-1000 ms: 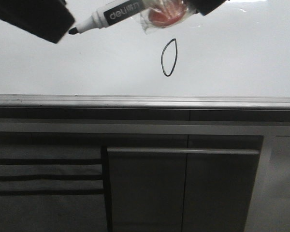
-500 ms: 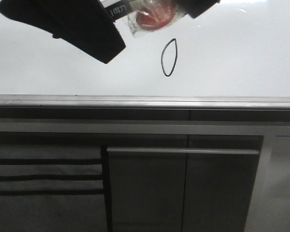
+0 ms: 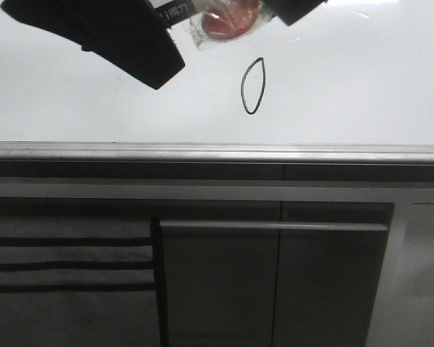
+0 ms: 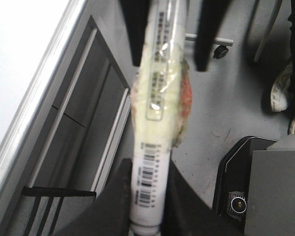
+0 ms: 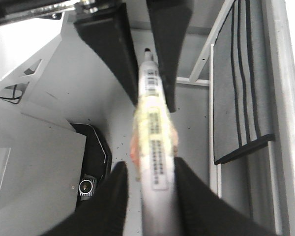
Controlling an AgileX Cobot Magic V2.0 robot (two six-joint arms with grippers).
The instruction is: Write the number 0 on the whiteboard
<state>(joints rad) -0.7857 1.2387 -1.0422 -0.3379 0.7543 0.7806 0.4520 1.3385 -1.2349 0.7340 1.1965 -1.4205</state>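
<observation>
The robot's left gripper should release the marker pen on the bare whiteboard (image 3: 83,41) above the black-striped cabinet panel, next to the number 0.
The number 0 (image 3: 252,86) is a thin black slanted oval on the whiteboard (image 3: 362,87). Above and to its left, the marker pen (image 3: 177,11) hangs between both grippers, its middle wrapped in clear tape over something red (image 3: 228,22). My left gripper (image 3: 163,32) covers the tip end. In the left wrist view the left gripper (image 4: 148,196) has both fingers pressed on the marker (image 4: 157,98). My right gripper (image 3: 298,9) is at the tail end. In the right wrist view the right gripper (image 5: 150,196) shows a gap between one finger (image 5: 115,196) and the marker (image 5: 152,123).
A grey metal rail (image 3: 217,150) runs along the whiteboard's lower edge. Dark grey cabinet panels (image 3: 275,282) lie below it. The wrist views show grey floor (image 4: 221,113), a black base unit (image 4: 236,201), a caster (image 4: 220,50) and a person's shoe (image 4: 280,93).
My left gripper has moved in from the left and closed over the marker's tip end. In the last half second both grippers and the marker have barely shifted. The 0 is unchanged.
</observation>
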